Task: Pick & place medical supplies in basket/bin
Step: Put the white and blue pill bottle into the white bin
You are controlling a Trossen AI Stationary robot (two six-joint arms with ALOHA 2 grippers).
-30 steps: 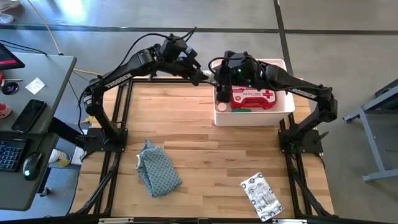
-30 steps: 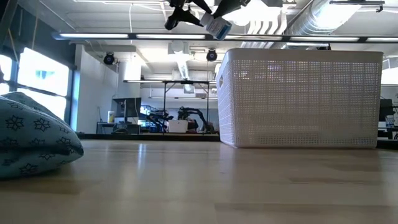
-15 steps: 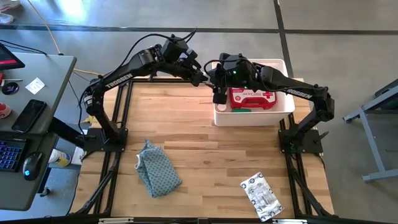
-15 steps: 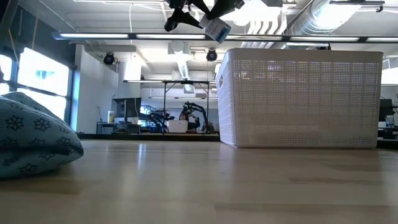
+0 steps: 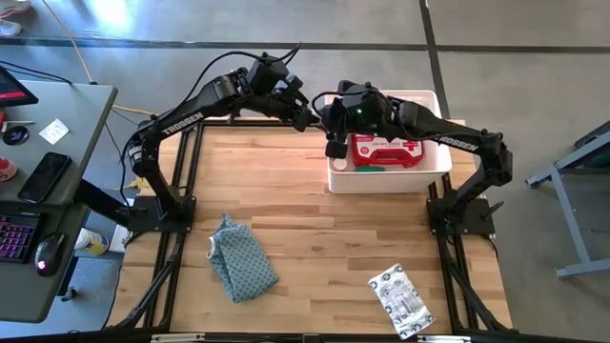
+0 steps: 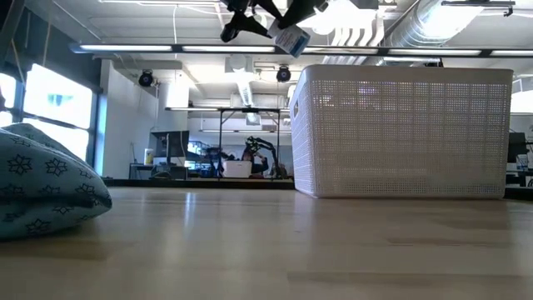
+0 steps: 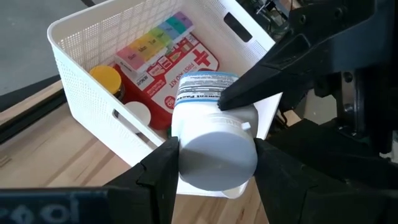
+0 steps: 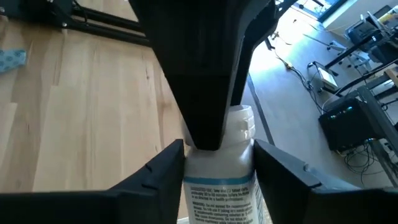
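My right gripper's fingers are just under the bottle's cap, next to my left gripper, so next my right gripper opens and grabs the bottle lower down its label [image 8: 222,206].
A white pill bottle [image 7: 214,146] with a blue-printed label hangs in the air just left of the white lattice bin [image 5: 437,164], between both grippers. My left gripper [image 7: 217,177] is shut on its cap end. My right gripper [image 8: 219,171] reaches in from the bin side and is shut on its labelled body. In the low view the bottle [image 6: 290,38] is tilted, high above the table. In the bin [image 7: 81,81] lie the red first-aid case [image 7: 180,62], the rainbow pill organizer [image 7: 152,40] and an amber bottle [image 7: 106,78]. A silver-white packet [image 5: 400,300] lies flat on the table. My left gripper pinches the bottle's white cap end [image 7: 217,155] between its two fingers, coming from the table's left side. The bottle is lifted clear and tilted. My right gripper pinches the bottle's labelled body [image 8: 219,193] between its two fingers, coming from the bin's side. One finger [image 7: 249,87] lies on the label.
A blue-grey patterned cloth [image 5: 243,257] lies crumpled on the near left of the table and bulks large in the low view [image 6: 42,179]. The bin stands at the far right edge. Bare wood lies between cloth, packet and bin. A desk with a keyboard stands off the left side.
My right gripper has moved from above the bin toward the table's left, up to the bottle that my left gripper holds. The bottle and my left gripper have stayed almost where they were.
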